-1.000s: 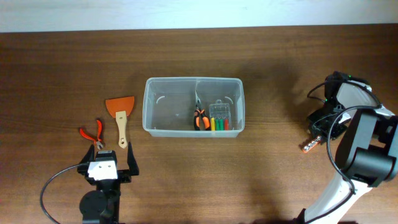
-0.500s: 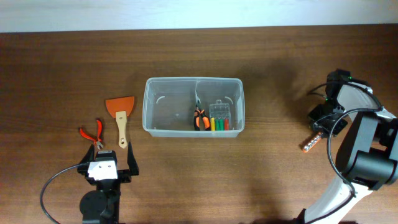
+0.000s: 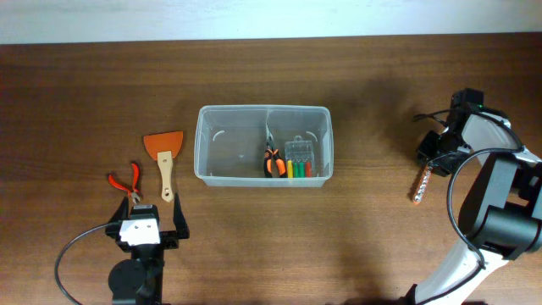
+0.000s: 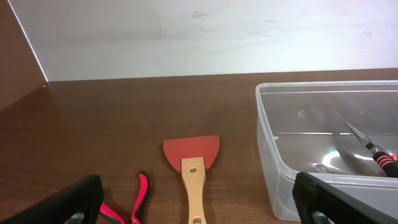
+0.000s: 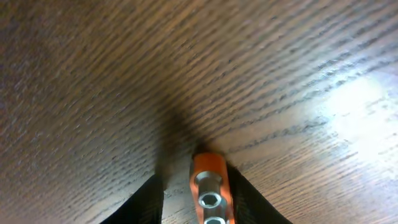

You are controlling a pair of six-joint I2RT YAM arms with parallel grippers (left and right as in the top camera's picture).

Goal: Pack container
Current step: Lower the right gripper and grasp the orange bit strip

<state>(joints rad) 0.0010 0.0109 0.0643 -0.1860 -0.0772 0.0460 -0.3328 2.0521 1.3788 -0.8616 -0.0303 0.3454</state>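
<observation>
My right gripper's open fingers straddle only the tip of the orange socket rail. I will shift farther (image 3: 424,178) along it and close on it before I lift it into the container.
The clear container (image 3: 210,119) stands mid-table and holds orange-handled pliers (image 3: 271,161) and a small clear case of coloured bits (image 3: 299,156). To its left lie an orange scraper (image 3: 163,152) with a wooden handle and red pliers (image 3: 126,183). My left gripper (image 3: 151,227) is wide open just short of them, empty. The left wrist view shows the scraper (image 4: 191,151), red pliers (image 4: 140,194) and container wall (image 4: 273,149). An orange socket rail (image 3: 421,184) lies at the right. My right gripper (image 5: 198,205) straddles its end (image 5: 210,183), open, with a gap on the left side.
The table's far edge meets a white wall (image 3: 271,17). My right arm (image 3: 495,212) and its cable take up the right front corner. My left gripper and wrist sit at the front left.
My right gripper moved toward the far edge and its jaws widened. The socket rail swung from slanted to nearly upright in the overhead view. The left arm stayed still.
</observation>
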